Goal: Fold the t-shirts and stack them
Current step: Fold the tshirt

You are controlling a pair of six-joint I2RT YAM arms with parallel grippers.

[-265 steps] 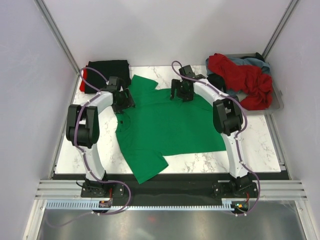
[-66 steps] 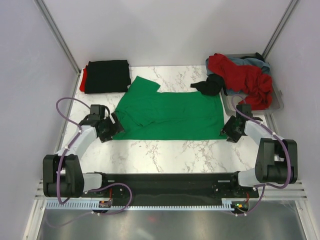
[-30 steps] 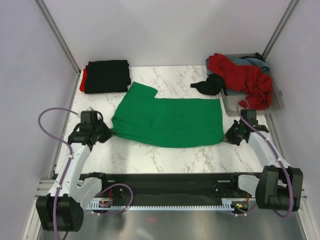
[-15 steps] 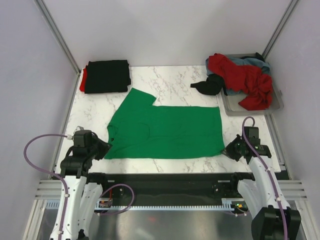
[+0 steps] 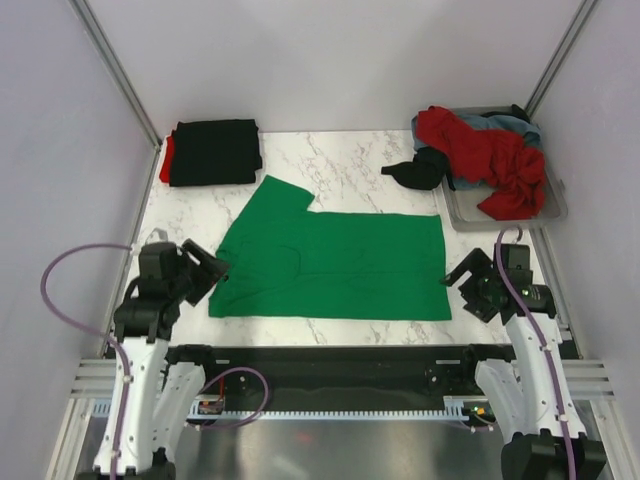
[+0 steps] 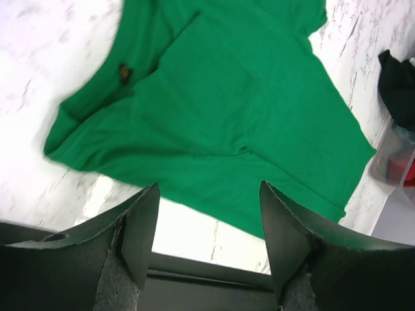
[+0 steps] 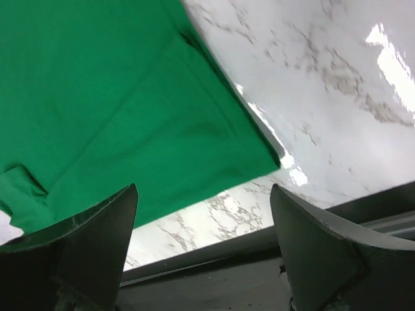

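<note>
The far edge (image 5: 425,216) of the green t-shirt, just in from the t-shirt's corner next to the clear tray, will be gripped by my right gripper.
A bright green t-shirt (image 5: 330,265), folded in half, lies flat along the table's near side, with one sleeve pointing to the back left. My left gripper (image 5: 211,273) is open just off its near left corner and holds nothing. My right gripper (image 5: 462,289) is open off the near right corner, also empty. In the left wrist view the green t-shirt (image 6: 220,110) lies beyond the open left gripper (image 6: 207,217). In the right wrist view the green t-shirt's corner (image 7: 117,110) lies ahead of the open right gripper (image 7: 202,220). A folded black t-shirt (image 5: 213,152) rests on a red one (image 5: 164,160) at the back left.
A clear tray (image 5: 500,216) at the back right holds a crumpled red t-shirt (image 5: 490,150) and a grey-blue one (image 5: 503,123). A black t-shirt (image 5: 415,172) spills out of it onto the table. The table's dark front edge (image 5: 330,358) runs just below the green shirt.
Both grippers dragged the green shirt toward the near edge, then opened and let go of its corners. The shirt now lies flat and the grippers have drawn back slightly.
</note>
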